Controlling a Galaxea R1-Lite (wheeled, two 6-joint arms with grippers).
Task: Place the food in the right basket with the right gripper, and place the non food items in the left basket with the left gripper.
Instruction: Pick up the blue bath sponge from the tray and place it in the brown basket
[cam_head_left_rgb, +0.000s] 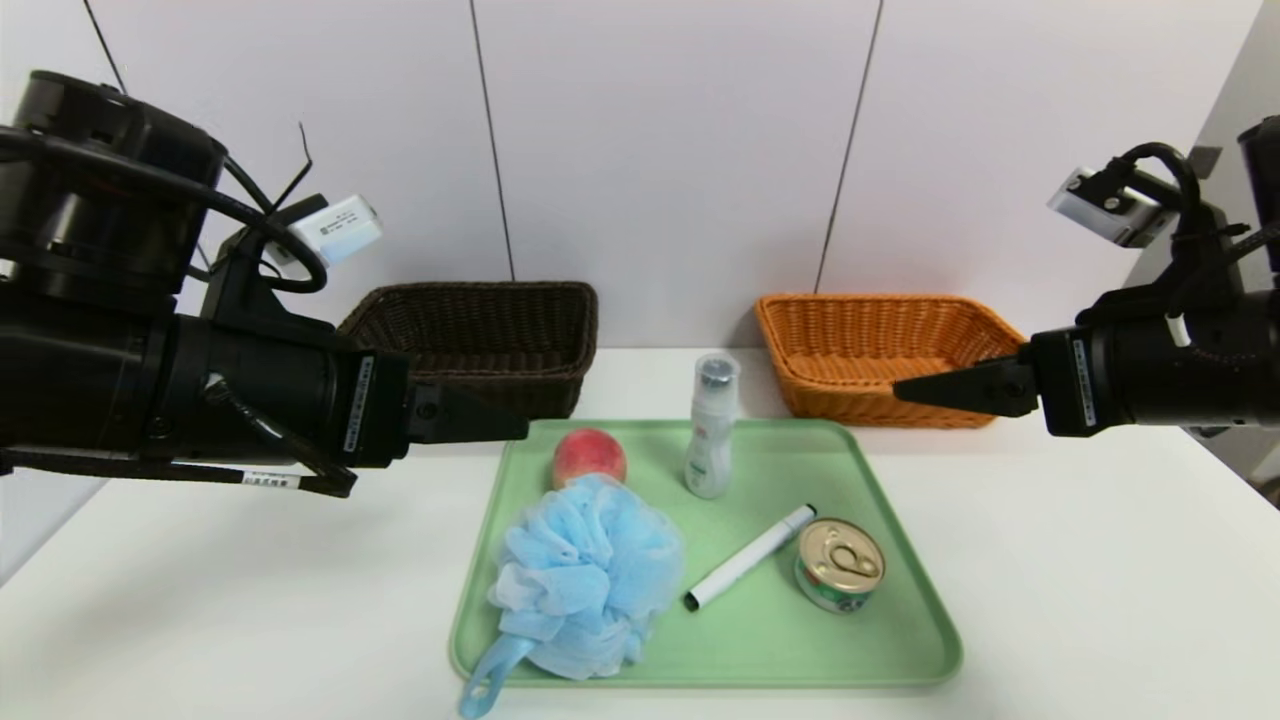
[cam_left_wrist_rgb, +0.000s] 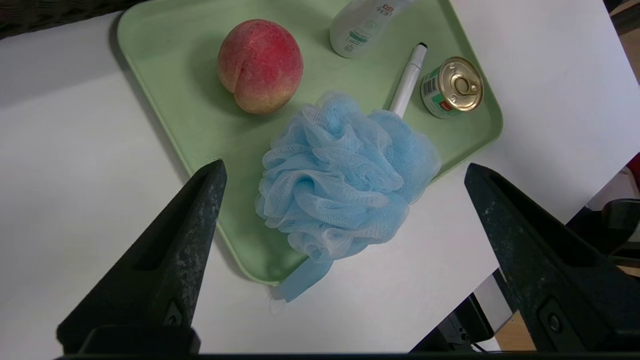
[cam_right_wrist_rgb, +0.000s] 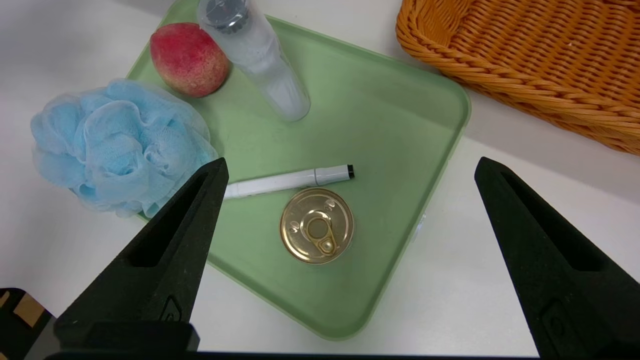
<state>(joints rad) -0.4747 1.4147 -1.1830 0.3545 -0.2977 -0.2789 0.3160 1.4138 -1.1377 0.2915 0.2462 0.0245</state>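
Observation:
Next, my left gripper moves to close its fingers on the middle of the light-blue bath puff's ruffled mesh (cam_head_left_rgb: 582, 562) (cam_left_wrist_rgb: 343, 189), just behind the puff's hanging loop.
On the green tray (cam_head_left_rgb: 880, 620) lie a red-yellow peach (cam_head_left_rgb: 589, 457), a light-blue bath puff (cam_head_left_rgb: 585, 575), a white marker (cam_head_left_rgb: 750, 557) and a gold-lidded can (cam_head_left_rgb: 839, 565). A white bottle (cam_head_left_rgb: 711, 428) stands upright on it. Behind the tray sit the dark brown left basket (cam_head_left_rgb: 490, 340) and the orange right basket (cam_head_left_rgb: 880, 355), both with nothing in them. My left gripper (cam_head_left_rgb: 522, 427) hovers open above the puff at the tray's left front corner. My right gripper (cam_head_left_rgb: 898, 391) hangs open in front of the orange basket. Neither holds anything. In the wrist views, the puff (cam_left_wrist_rgb: 345, 175) and the can (cam_right_wrist_rgb: 316, 225) show below the open jaws.
The white table (cam_head_left_rgb: 1080, 560) spreads out on both sides of the tray. A white panelled wall (cam_head_left_rgb: 660, 150) stands right behind the baskets. The puff's loop (cam_head_left_rgb: 490, 680) hangs over the tray's front edge.

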